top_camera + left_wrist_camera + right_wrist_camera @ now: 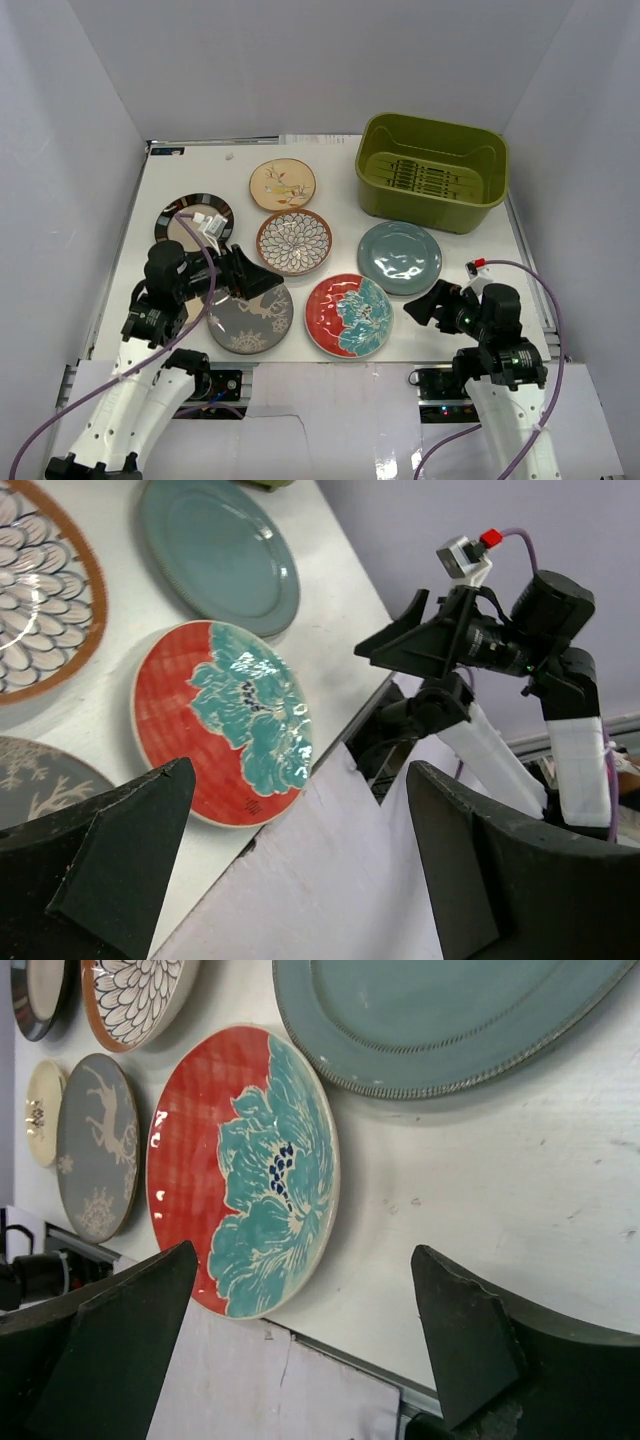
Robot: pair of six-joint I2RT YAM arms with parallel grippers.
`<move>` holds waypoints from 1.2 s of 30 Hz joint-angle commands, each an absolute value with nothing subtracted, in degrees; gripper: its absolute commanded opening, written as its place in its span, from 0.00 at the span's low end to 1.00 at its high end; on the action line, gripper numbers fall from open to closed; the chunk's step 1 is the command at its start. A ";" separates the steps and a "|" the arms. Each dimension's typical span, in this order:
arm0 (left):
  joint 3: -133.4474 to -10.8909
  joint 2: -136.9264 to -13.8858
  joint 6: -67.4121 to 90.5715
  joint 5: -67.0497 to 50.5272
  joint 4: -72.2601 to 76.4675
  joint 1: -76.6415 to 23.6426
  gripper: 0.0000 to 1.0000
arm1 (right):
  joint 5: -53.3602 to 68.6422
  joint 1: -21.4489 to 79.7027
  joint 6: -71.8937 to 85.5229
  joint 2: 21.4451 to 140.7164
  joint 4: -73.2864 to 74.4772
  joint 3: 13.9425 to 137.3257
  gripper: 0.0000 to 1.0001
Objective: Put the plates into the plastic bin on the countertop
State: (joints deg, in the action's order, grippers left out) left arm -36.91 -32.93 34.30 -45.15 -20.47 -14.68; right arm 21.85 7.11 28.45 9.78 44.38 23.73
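The robot's left gripper needs to next take the brown-rimmed lattice plate by its rim (260, 247) on the side that faces the black-rimmed beige plate.
Seven plates show on the white countertop (465, 250) in the top view: tan floral (282, 184), black-rimmed beige (193, 222), brown-rimmed lattice (294, 241), teal-grey (399, 257), red with teal flower (348, 314), grey with deer (250, 318) and a partly hidden cream one. The small cream plate (40, 1110) shows in the right wrist view and, partly hidden by the left arm, in the top view. The olive-green plastic bin (432, 170) stands empty at the back right. My left gripper (262, 280) is open and empty above the deer plate. My right gripper (420, 305) is open and empty, right of the red plate (240, 1170).
Grey walls close in the table on three sides. A white paper sheet (330, 880) covers the near edge in front of the arm bases. A purple cable (545, 300) loops off each arm. The other arm (500, 630) shows in the left wrist view.
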 commanded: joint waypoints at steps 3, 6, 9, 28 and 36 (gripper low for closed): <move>-36.48 -35.15 32.08 -37.19 -25.39 -14.41 0.98 | 29.17 7.29 35.57 8.88 37.10 14.89 1.00; -35.86 -36.73 32.25 -31.39 -27.07 -14.41 0.98 | 31.99 7.29 37.96 8.27 32.79 9.15 0.93; -35.42 -40.41 33.04 -26.38 -27.42 -14.41 0.98 | 32.52 7.29 39.81 8.17 29.45 4.94 0.89; -37.97 -64.86 39.72 -10.47 -14.24 -14.41 0.86 | 27.08 14.14 41.84 26.36 7.73 -5.01 0.76; -40.07 -71.62 42.01 -8.97 -10.20 -14.50 0.86 | 19.44 23.46 47.62 34.89 -2.62 -6.23 0.62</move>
